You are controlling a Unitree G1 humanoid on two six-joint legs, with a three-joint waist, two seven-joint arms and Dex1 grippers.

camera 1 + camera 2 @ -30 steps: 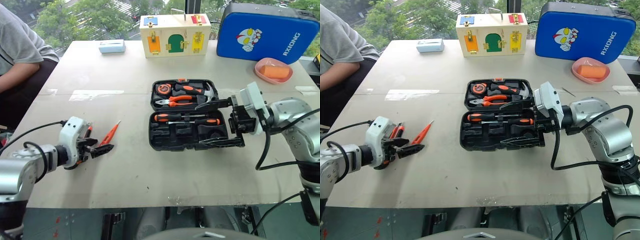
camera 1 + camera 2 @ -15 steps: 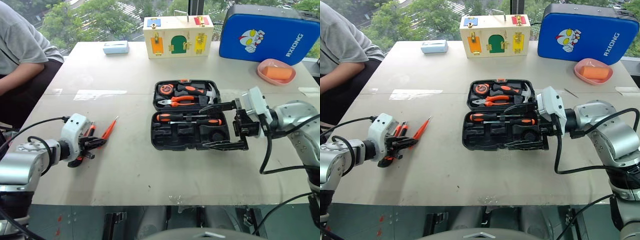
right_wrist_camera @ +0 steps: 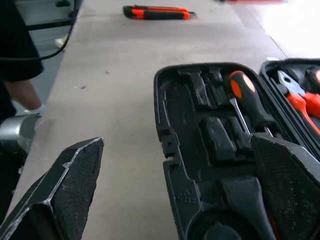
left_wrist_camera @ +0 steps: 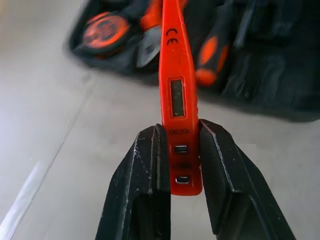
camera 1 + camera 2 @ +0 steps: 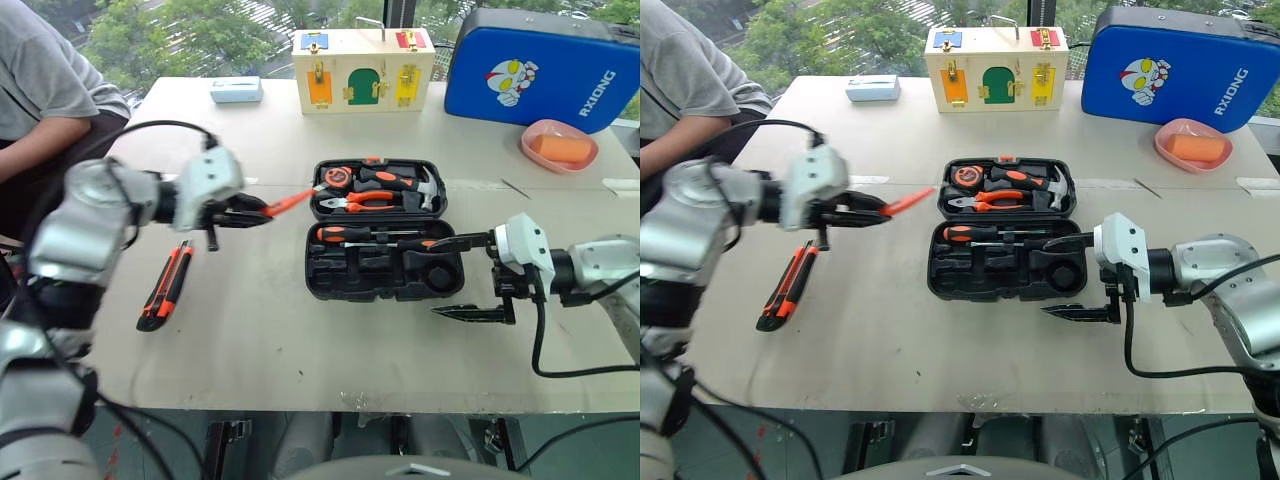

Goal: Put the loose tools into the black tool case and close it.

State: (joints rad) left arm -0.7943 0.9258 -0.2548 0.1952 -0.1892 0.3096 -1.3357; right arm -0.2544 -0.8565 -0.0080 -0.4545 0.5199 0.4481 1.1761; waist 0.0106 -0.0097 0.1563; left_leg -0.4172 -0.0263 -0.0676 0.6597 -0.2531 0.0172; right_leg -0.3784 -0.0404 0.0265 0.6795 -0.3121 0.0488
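Next, I let go of the orange tester, now held above the table beside the case, with my left gripper in the case's near half, just nearside of the two screwdrivers point(image 4: 266, 42).
The black tool case point(image 5: 350, 278) lies open mid-table, with pliers, a hammer and a tape measure in its far half. Two black-and-orange screwdrivers point(image 5: 375, 237) lie in its near half. My left gripper point(image 5: 245, 213) is shut on the slim orange tester screwdriver point(image 5: 290, 200), held above the table just left of the case, tip toward it. The left wrist view shows the tester point(image 4: 175, 75) clamped between the fingers point(image 4: 145, 170). On the table at the left lies the orange-and-black utility knife point(image 5: 165, 285). My right gripper point(image 5: 433, 279) stands open at the case's near right corner, holding nothing.
Along the far edge stand a wooden latch box point(image 5: 362, 55), a blue cartoon-printed case point(image 5: 545, 65), a pink dish point(image 5: 558, 145) and a small pale box point(image 5: 236, 90). A person point(image 5: 40, 90) sits at the far left corner.
My left gripper shut on the tester, lifted it off the table and carried it right toward the case; the knife stayed behind. My right gripper sank and drew back to the case's right corner.
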